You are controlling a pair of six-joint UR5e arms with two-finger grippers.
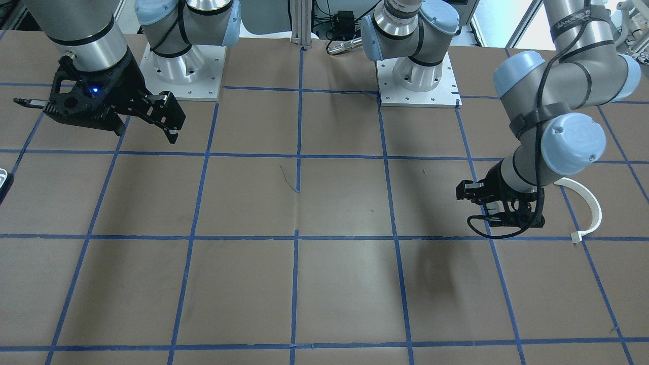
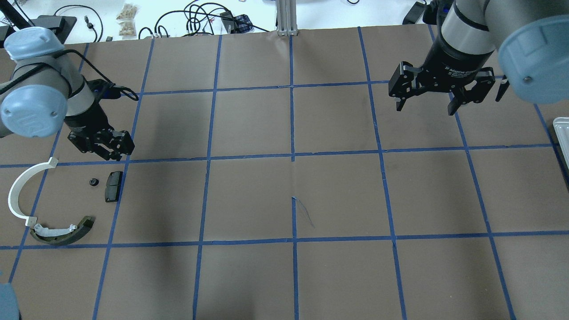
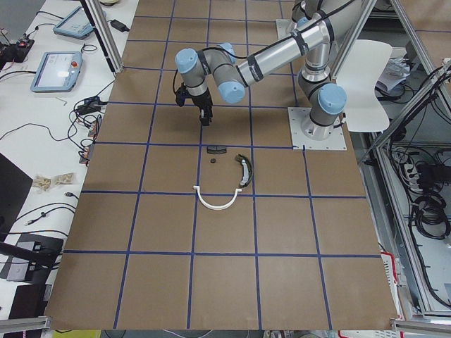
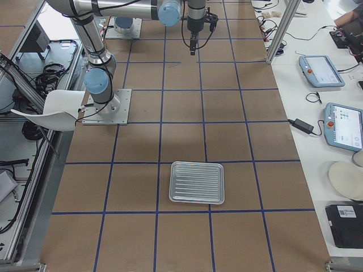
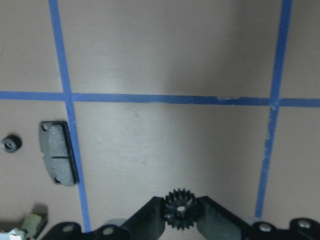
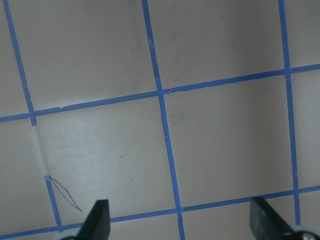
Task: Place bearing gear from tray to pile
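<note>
The bearing gear, now held to the right of the pile, will be released by my left gripper, and I need to set it free beside the other small black gear (image 1: 526,218), away from the black pad.
My left gripper (image 2: 104,149) is shut on a small black bearing gear (image 5: 181,210), held above the table just beyond the pile. The pile lies at the table's left end: an olive-green curved shoe (image 2: 66,231), a thin white half-ring (image 2: 18,191), a black rectangular pad (image 2: 113,186) and a second small black gear (image 2: 93,181). The pad (image 5: 57,160) and that gear (image 5: 10,144) also show in the left wrist view. My right gripper (image 2: 426,104) is open and empty, high over the table's right half. The metal tray (image 4: 197,182) has nothing in it.
Brown paper with a blue tape grid covers the table. The tray's edge (image 2: 562,133) shows at the far right of the overhead view. Both arm bases (image 1: 418,76) stand at the robot's side. Cables and tablets lie beyond the table's far edge.
</note>
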